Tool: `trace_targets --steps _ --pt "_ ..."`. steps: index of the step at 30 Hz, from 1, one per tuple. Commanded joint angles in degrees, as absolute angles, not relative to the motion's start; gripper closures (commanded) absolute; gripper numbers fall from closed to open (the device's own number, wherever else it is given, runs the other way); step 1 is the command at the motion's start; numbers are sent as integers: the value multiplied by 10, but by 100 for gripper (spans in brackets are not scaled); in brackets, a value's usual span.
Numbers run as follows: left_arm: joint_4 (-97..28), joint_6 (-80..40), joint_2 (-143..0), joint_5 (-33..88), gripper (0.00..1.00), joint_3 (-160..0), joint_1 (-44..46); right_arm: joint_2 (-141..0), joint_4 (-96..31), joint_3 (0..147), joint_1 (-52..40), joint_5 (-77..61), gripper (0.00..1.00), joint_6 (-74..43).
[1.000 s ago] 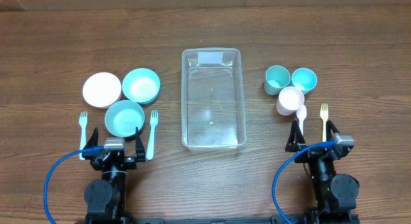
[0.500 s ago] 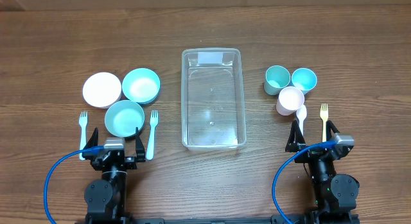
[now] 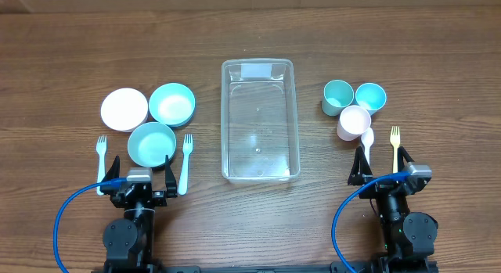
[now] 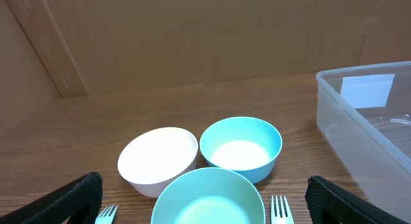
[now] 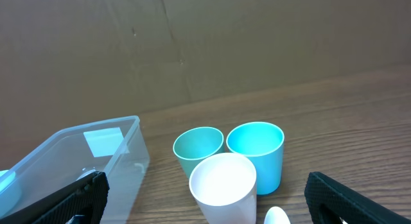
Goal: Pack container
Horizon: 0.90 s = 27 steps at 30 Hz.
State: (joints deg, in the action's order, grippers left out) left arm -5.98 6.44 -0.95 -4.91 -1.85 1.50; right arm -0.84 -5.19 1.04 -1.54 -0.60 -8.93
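The robot's right gripper will close on the white cup's rim (image 3: 369, 124) (image 5: 254, 182), at the side next to the white spoon.
The clear rectangular container (image 3: 224, 124) lies empty at the table's middle; its wall shows at the right of the left wrist view (image 4: 350, 124) and at the left of the right wrist view (image 5: 122, 153). My left gripper (image 3: 142, 165) stands open near the front edge, just in front of a teal bowl (image 3: 151, 143). On the other side my right gripper (image 3: 381, 159) is open too, facing a white cup (image 5: 223, 182) and holding nothing.
A white bowl (image 3: 124, 109) and a second teal bowl (image 3: 171, 103) stand left of the container, with two pale forks (image 3: 101, 152) (image 3: 185, 159) beside them. To the right are a teal cup (image 3: 338, 95), a blue cup (image 3: 370, 96), a white spoon (image 3: 365, 140) and a yellow fork (image 3: 394, 144).
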Motion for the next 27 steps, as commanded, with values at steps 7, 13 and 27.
trace_targets --steps 7,13,27 --pt "-59 77 -4 -42 0 -12 15 -2 -49 4 -19 -2 0 -93" --pt "-59 77 -4 -42 0 -12 15 -2 -60 12 -19 -7 0 -117" --pt "-59 77 -4 -42 0 -12 15 -342 -275 441 -19 -5 0 -165"
